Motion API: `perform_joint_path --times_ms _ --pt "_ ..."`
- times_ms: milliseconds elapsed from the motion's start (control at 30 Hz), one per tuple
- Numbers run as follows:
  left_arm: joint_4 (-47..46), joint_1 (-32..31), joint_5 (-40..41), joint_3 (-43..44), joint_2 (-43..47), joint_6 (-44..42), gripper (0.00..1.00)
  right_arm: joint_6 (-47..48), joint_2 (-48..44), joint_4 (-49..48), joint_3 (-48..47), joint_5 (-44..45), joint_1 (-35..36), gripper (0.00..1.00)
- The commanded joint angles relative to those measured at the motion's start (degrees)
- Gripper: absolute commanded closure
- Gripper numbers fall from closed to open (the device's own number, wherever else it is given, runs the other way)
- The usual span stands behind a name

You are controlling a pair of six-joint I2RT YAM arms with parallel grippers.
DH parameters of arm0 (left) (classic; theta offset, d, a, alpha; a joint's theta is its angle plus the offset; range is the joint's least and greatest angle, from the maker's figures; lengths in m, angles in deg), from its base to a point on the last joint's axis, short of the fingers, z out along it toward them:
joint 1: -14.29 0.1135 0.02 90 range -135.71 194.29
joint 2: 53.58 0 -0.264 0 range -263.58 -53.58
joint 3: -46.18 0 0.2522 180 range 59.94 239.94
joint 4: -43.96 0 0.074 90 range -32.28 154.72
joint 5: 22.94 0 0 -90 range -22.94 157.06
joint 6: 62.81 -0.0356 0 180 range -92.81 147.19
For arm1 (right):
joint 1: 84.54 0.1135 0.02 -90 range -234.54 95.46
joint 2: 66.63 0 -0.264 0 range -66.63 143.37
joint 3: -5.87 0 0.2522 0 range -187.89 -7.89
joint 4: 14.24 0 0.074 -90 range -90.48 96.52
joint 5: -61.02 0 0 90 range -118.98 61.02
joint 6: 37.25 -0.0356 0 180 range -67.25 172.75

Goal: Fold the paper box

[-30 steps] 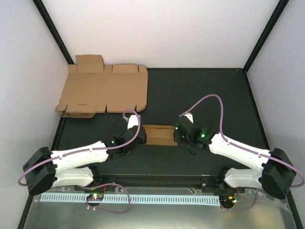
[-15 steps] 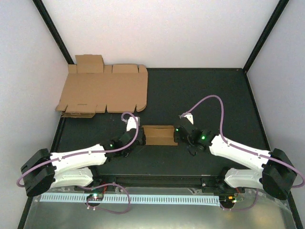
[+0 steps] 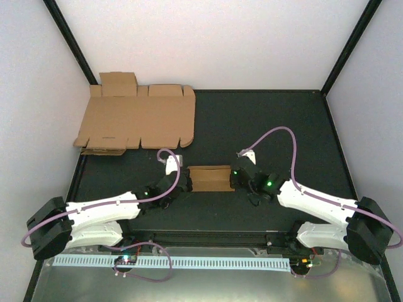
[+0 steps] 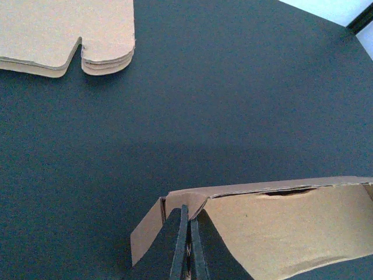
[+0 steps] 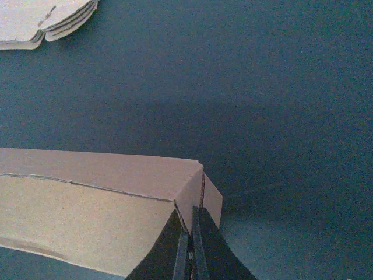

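The box's long top panel stands steep at the corner flap, so next the left gripper opens, backs away, then pinches the corner flap [image 4: 182,200] with the panel leaning in.
The paper box [image 3: 211,178] is a small, half-folded brown cardboard box lying on the black mat between my two arms. My left gripper [image 3: 187,181] is at its left end. In the left wrist view the left gripper [image 4: 187,211] is shut on a corner flap of the box [image 4: 280,224]. My right gripper [image 3: 234,178] is at the box's right end. In the right wrist view the right gripper [image 5: 191,214] is shut on the end flap of the box [image 5: 87,201]. The long top panel leans in at the box's right end but stands steep at the box's left end.
A stack of larger flat brown cardboard sheets [image 3: 135,119] lies at the back left corner of the mat. Its edge shows in the left wrist view [image 4: 64,29] and the right wrist view [image 5: 41,20]. White walls and black frame posts bound the mat.
My left arm has drawn slightly down and left while keeping its hold. The right arm and the box have barely shifted.
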Motion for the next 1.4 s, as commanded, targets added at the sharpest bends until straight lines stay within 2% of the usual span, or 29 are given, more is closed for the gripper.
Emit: perform_joint_path --times_ms 0,200,533,767,833,867,1100,1167,1200,1267,1333,1367 --pt "7.92 -1.84 -5.25 -2.86 -4.27 2.49 0.98 1.67 0.15 -0.12 4.19 -1.16 0.44 0.98" --pt "8.84 -2.81 -4.75 -2.23 -6.13 3.49 0.98 3.52 -0.89 0.1 4.23 -0.2 0.44 0.98" --pt "15.91 -2.93 -2.1 0.15 0.01 2.67 0.98 3.94 -1.51 0.44 4.04 0.35 0.44 0.98" --pt "17.63 -2.85 -0.31 0.7 3.1 3.1 0.73 4.81 -1.85 -0.51 4.93 0.25 0.37 0.98" --pt "17.76 -2.84 -0.29 0.7 4.56 3.08 0.55 4.94 -1.65 -0.53 4.94 0.34 0.39 0.98" --pt "18.08 -2.85 -0.36 0.7 5.7 3.18 0.49 5.06 -1.68 -0.45 4.94 0.43 0.39 0.98" --pt "20.34 -2.85 -1.33 0.27 12.8 0.66 0.17 5.45 -1.75 0.11 4.76 1.02 0.44 0.98" --pt "20.37 -2.85 -1.36 0.17 14.18 -1.29 0.02 5.29 -1.63 0.09 4.7 0.93 0.43 0.98" --pt "21.35 -2.85 -0.76 0.21 14.73 -0.76 0.01 5.18 -1.63 0.16 4.68 0.97 0.44 0.98" --pt "26.71 -2.76 1.77 1.03 15.78 6.45 0.01 5.12 -1.65 0.33 4.53 1.01 0.44 0.98" --pt "26.41 -2.52 -0.05 1.0 16.99 4.99 0.01 5.08 -1.65 0.44 4.42 1.05 0.44 0.98" --pt "26.32 -2.43 -0.45 1.05 17.42 4.48 0.06 5.08 -1.61 0.56 4.35 1.07 0.44 0.98"
